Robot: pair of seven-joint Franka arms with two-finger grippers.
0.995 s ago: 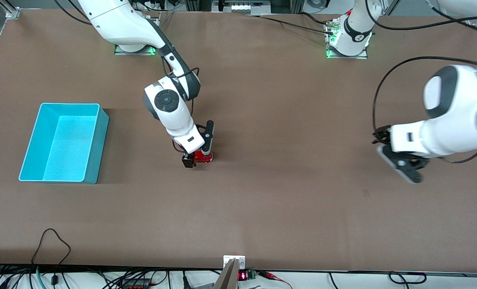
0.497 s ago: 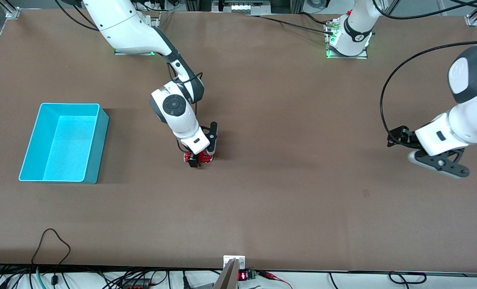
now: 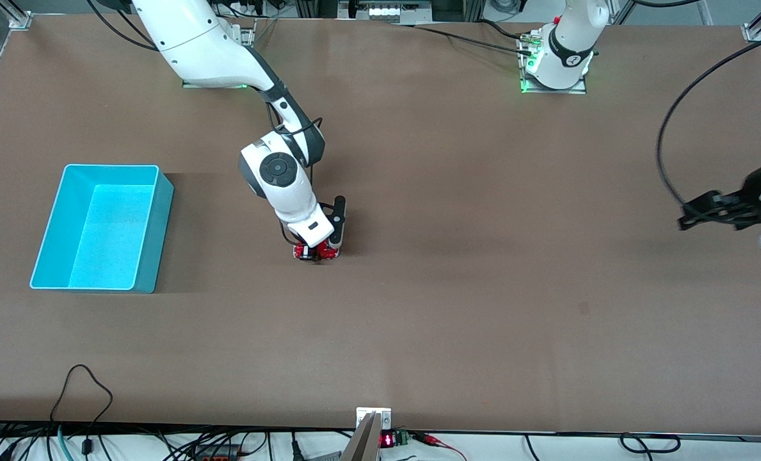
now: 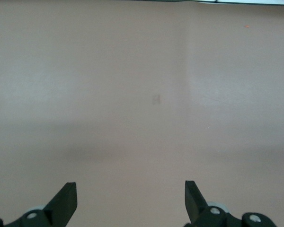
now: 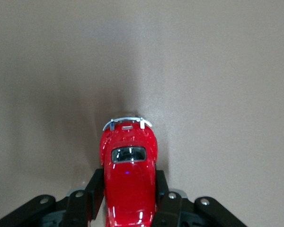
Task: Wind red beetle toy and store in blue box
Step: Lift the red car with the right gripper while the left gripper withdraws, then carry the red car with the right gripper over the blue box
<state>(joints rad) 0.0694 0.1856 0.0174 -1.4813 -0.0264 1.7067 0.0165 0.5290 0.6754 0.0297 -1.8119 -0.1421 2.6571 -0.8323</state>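
Observation:
My right gripper will release the red beetle toy, now low at the table surface, close to the middle of the blue box's bottom (image 3: pixel 121 232).
The red beetle toy (image 3: pixel 316 251) sits near the middle of the table. My right gripper (image 3: pixel 317 248) is shut on it, low at the table surface. In the right wrist view the toy (image 5: pixel 129 179) fills the gap between the black fingers (image 5: pixel 95 189), its silvery bumper pointing away from the wrist. The blue box (image 3: pixel 52 229) stands open at the right arm's end of the table, well apart from the toy. My left gripper (image 3: pixel 732 214) is open and empty at the left arm's end of the table; the left wrist view shows its fingertips (image 4: pixel 66 201) wide apart over bare table.
The brown table (image 3: pixel 457 288) has a small dark mark (image 3: pixel 584 308) toward the left arm's end. Cables and a small device (image 3: pixel 374 432) lie along the edge nearest the front camera. The arm bases (image 3: pixel 553 67) stand along the farthest edge.
My left arm has swung away toward its end of the table. My right gripper has come down over the toy and settled around it; the toy has stayed in place.

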